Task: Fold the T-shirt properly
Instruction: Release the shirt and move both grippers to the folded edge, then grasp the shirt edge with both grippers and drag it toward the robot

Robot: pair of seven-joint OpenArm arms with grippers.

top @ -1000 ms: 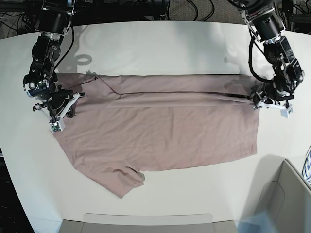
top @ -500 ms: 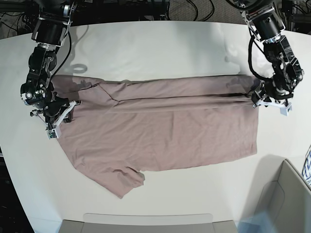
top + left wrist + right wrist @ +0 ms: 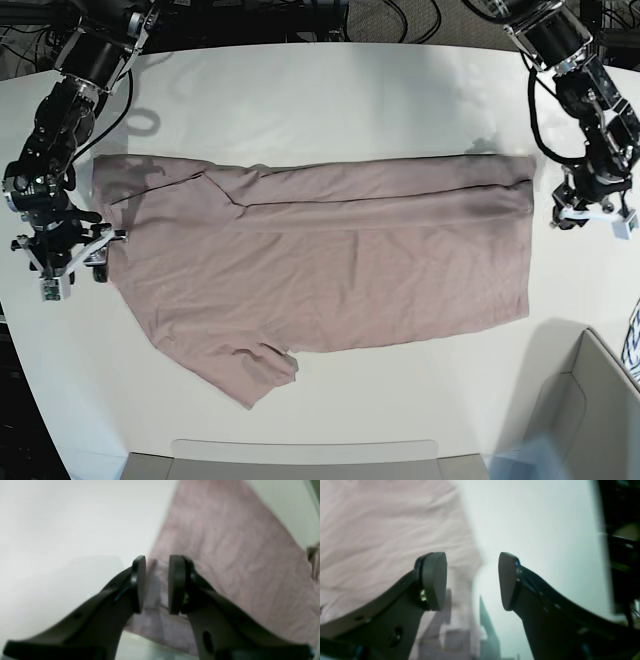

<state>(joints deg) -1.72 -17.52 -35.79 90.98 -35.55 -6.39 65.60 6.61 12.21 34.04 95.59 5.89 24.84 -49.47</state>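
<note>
The T-shirt's sleeve sticks out far from my right gripper, so both grippers should grab the folded band's corners (image 3: 118, 172) and drag the T-shirt closer before folding the sleeve.
The dusty pink T-shirt (image 3: 330, 270) lies flat on the white table (image 3: 330, 100), its far long edge folded over in a band and one sleeve sticking out at the front left. My left gripper (image 3: 590, 215) hangs just right of the shirt's right edge, off the cloth. In the left wrist view it (image 3: 157, 582) is open by a narrow gap over the shirt's edge (image 3: 225, 542). My right gripper (image 3: 72, 270) is at the shirt's left edge. In the right wrist view it (image 3: 472, 580) is wide open and empty, above the shirt's border (image 3: 382, 530).
A grey bin (image 3: 590, 400) stands at the front right, with a blue-patterned item (image 3: 633, 345) at the right edge. A pale tray (image 3: 300, 455) lies along the table's front edge. Dark cables run behind the table's far edge.
Both grippers let go of the shirt and moved outward, the right one left and toward the front, the left one right. The folded far band has settled flat.
</note>
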